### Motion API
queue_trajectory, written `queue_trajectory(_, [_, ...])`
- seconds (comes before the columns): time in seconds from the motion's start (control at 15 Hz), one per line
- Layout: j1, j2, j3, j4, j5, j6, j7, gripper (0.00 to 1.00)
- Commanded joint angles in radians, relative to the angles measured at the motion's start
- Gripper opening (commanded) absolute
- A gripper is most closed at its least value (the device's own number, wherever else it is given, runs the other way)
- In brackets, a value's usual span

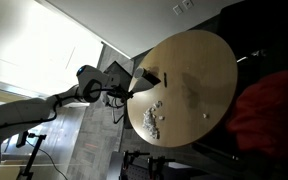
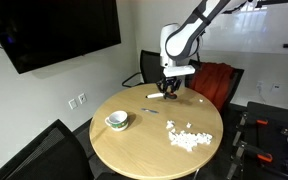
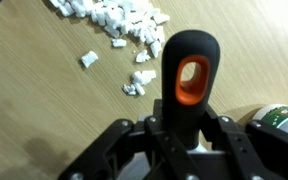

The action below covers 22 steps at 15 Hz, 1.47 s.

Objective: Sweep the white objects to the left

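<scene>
I will let go of the black tool handle on the bare wood (image 1: 140, 93) (image 3: 220, 66) between the cup and the white objects.
The white objects (image 2: 187, 138) are many tiny bits in a loose cluster on the round wooden table (image 2: 144, 140). They also show in an exterior view (image 1: 151, 118) and at the top of the wrist view (image 3: 114, 20), with a few strays nearer the tool. My gripper (image 3: 189, 130) is shut on a black tool handle with an orange-rimmed hole (image 3: 189, 55). In exterior view 1 the gripper (image 2: 169, 90) (image 1: 129, 94) hangs over the table's left edge, and in exterior view 2 over its far edge, apart from the cluster. The tool's working end shows in the exterior views.
A green-and-white cup (image 2: 117, 121) stands on the table away from the bits, and its rim shows in the wrist view (image 3: 280, 118). A small dark item (image 2: 152, 109) lies near the gripper. A red cloth (image 2: 216, 80) drapes a chair behind the table.
</scene>
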Motion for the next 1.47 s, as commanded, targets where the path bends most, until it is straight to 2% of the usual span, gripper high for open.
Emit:
queue_trajectory(0.0, [0.058, 0.145, -0.021, 0.101, -0.064, 0.1, 0.073, 0.12])
queue_trajectory(0.2, [0.056, 0.218, 0.02, 0.142, -0.011, 0.118, 0.0, 0.12])
queue_trajectory(0.27, [0.066, 0.189, -0.005, 0.102, -0.023, 0.115, 0.022, 0.37])
queue_trajectory(0.53, [0.07, 0.232, 0.008, 0.136, -0.016, 0.115, 0.016, 0.37])
queue_trajectory(0.6, [0.076, 0.232, 0.006, 0.139, -0.014, 0.12, 0.031, 0.12])
queue_trajectory(1.0, [0.181, 0.335, -0.018, 0.263, -0.045, 0.097, 0.175, 0.12])
queue_trajectory(1.4, [0.265, 0.507, -0.064, 0.426, -0.08, 0.122, 0.285, 0.12])
